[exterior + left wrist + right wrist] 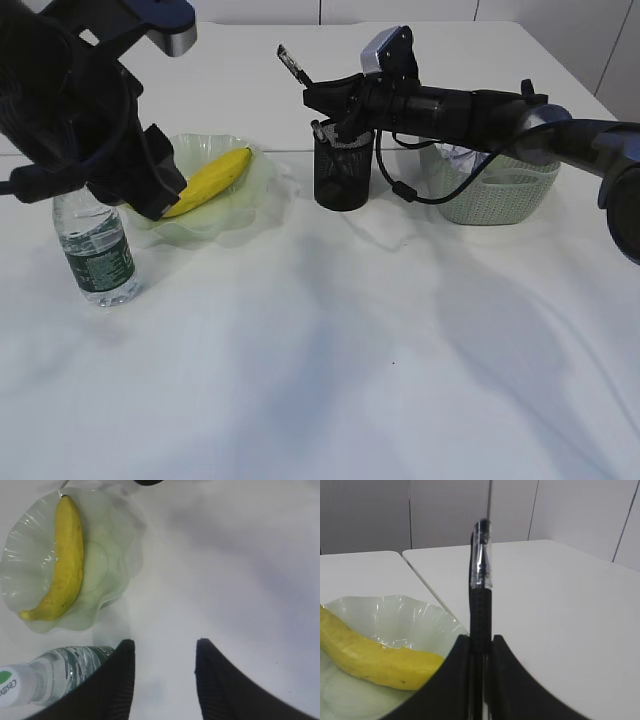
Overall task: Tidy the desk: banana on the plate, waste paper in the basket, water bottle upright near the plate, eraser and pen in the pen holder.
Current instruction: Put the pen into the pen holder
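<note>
Next, my right gripper releases the black pen, now held above the pen holder, inside the black mesh pen holder (337, 157) between the plate and the basket.
The yellow banana (212, 177) lies in the pale green plate (262, 170). A clear water bottle (97, 250) stands upright just left of the plate. My left gripper (164, 647) hangs open and empty over bare table; the bottle (55, 672) is beside its left finger and the banana (65, 565) beyond it. My right gripper (481, 639) is shut on a black pen (481, 580), holding it above and to the left of the black mesh pen holder (342, 165). Waste paper (462, 157) sits in the basket (500, 195). The eraser does not show.
A black cable hangs from the right arm between the pen holder and the basket. The right arm stretches across over the basket. White table surface lies in front of all the objects.
</note>
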